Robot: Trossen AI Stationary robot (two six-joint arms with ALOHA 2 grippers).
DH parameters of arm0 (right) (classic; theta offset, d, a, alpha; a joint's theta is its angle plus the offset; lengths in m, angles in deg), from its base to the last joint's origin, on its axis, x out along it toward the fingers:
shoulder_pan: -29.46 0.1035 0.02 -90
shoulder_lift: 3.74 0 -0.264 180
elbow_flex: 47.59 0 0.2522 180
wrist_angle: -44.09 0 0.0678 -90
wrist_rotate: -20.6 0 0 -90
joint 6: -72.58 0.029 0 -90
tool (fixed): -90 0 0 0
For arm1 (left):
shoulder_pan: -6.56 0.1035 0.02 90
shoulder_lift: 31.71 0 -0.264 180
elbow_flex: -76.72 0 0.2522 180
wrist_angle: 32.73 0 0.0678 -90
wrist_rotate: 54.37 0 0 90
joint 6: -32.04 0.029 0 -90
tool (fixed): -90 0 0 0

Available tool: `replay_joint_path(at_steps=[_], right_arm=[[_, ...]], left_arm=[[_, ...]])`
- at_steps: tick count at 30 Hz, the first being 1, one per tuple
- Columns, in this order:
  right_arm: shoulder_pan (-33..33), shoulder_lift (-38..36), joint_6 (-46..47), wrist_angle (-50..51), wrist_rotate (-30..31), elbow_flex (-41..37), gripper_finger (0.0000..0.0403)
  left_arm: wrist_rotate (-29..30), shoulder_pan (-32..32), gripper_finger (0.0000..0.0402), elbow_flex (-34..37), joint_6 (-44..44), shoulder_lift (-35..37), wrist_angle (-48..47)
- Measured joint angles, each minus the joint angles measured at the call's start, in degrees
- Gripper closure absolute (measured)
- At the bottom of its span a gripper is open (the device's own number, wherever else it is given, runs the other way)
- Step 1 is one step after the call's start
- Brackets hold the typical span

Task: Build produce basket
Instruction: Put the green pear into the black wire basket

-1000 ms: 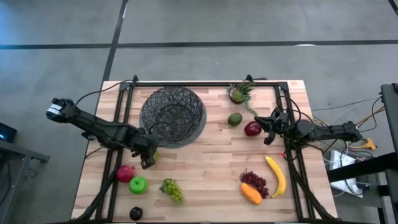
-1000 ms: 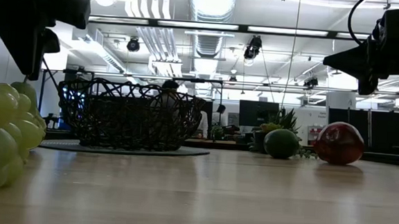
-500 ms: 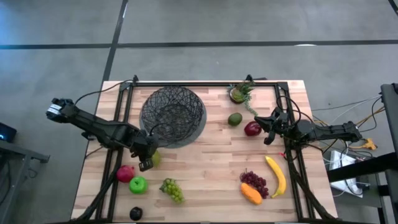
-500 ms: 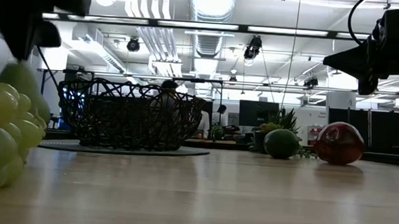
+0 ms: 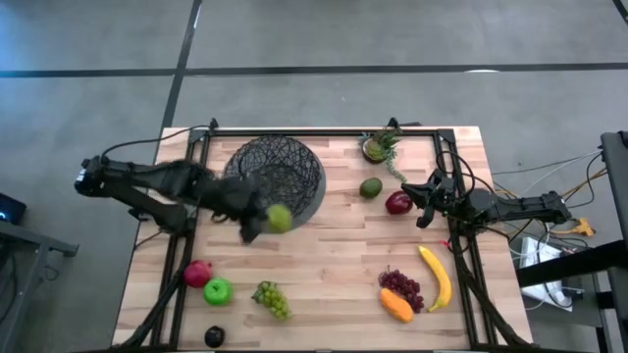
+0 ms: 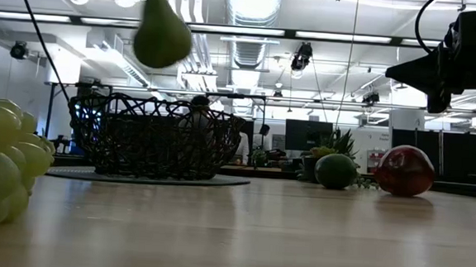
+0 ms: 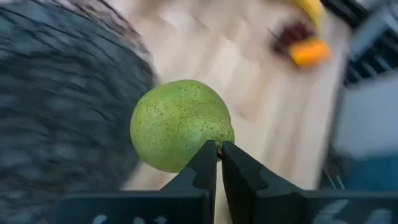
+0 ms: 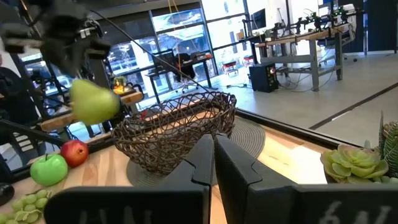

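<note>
Next, my left gripper releases the green pear in the middle of the dark wire basket point(image 5: 271, 168).
My left gripper point(image 5: 263, 224) is shut on a green pear point(image 5: 280, 218), high above the table just off the near rim of the dark wire basket point(image 5: 273, 179). In the low view the pear point(image 6: 162, 34) hangs above the basket's point(image 6: 155, 137) rim height. My right gripper point(image 5: 424, 206) is shut and empty beside a red apple point(image 5: 398, 203), which rests on the table. The basket stands on a flat grey disc point(image 5: 316, 203). My left gripper pinches the pear's narrow stem end point(image 7: 218, 148) between its two fingertips point(image 7: 205, 163). The fingers come from above, pointing down. The pear hangs below them, narrow end up point(image 6: 151, 2), tilted and lifted clear of the table.
Near left lie a red apple point(image 5: 197, 274), a green apple point(image 5: 218, 290), green grapes point(image 5: 273, 299) and a dark plum point(image 5: 214, 336). Near right lie a banana point(image 5: 438, 277), purple grapes point(image 5: 402, 286) and an orange piece point(image 5: 396, 305). An avocado point(image 5: 370, 187) and a spiky plant point(image 5: 379, 147) stand far right.
My left gripper has taken the pear up from the table, well above the basket's rim height, and carried it toward the basket, to the right and far side. The pear is lifted clear.
</note>
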Motion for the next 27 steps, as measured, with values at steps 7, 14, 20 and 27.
replay_joint_path(at_steps=[7,14,20,27], right_arm=[[0.01,0.0,1.04,-0.22,0.02,0.0,0.0394],[0.02,0.0,7.85,-1.09,0.02,0.0,0.0394],[0.02,0.0,12.15,-1.4,0.0,0.0,0.0394],[0.02,0.0,15.41,-1.59,-0.06,0.0,0.0394]], left_arm=[[0.44,16.91,0.04,0.13,1.55,-6.81,-0.16],[-0.2,29.82,0.0401,0.72,10.97,-16.55,0.62],[-1.84,34.69,0.0401,0.38,16.76,-24.35,1.91],[-1.37,35.67,0.0394,-0.06,17.97,-26.82,5.34]])
